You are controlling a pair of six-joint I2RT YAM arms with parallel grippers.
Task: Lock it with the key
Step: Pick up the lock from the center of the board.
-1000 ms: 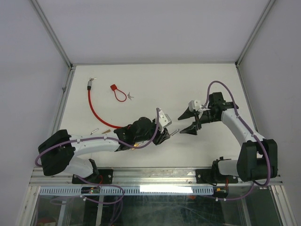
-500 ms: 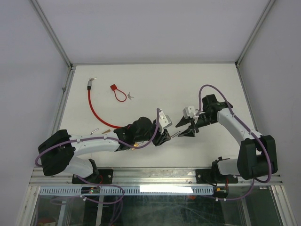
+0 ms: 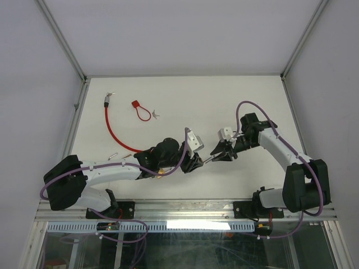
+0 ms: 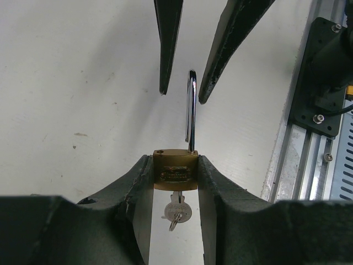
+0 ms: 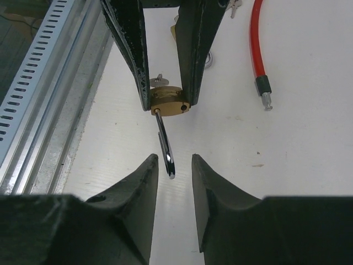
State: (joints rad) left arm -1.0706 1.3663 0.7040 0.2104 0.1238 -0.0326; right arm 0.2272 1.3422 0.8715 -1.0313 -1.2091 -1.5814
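Note:
The shackle is crooked to the empty hole in the padlock's body, so my right gripper will hold the shackle while my left gripper takes the padlock body's flat sides [image 4: 175, 174].
My left gripper [image 4: 175, 164] is shut on the brass padlock body [image 4: 175, 172], held above the table near the front middle [image 3: 193, 162]. A key [image 4: 176, 211] with a small ring sits in the keyhole on the near side. The steel shackle [image 4: 191, 110] is raised and points away toward the right gripper. In the right wrist view the padlock [image 5: 168, 102] is clamped between the left fingers, and the shackle tip [image 5: 167, 154] reaches just between my right gripper's [image 5: 174, 161] tips. The right gripper is open with its fingers either side of the shackle, not touching it.
A red cable [image 3: 115, 131] with a metal end lies at the back left, with a red tag and loop [image 3: 140, 110] and small keys [image 3: 156, 115] beside it. Small metal parts [image 3: 119, 156] lie by the left arm. The aluminium front rail [image 4: 300, 165] runs close by.
My right gripper has moved left and toward the padlock, and its jaws have narrowed so the tips now flank the shackle end. The left gripper has stayed put with the padlock.

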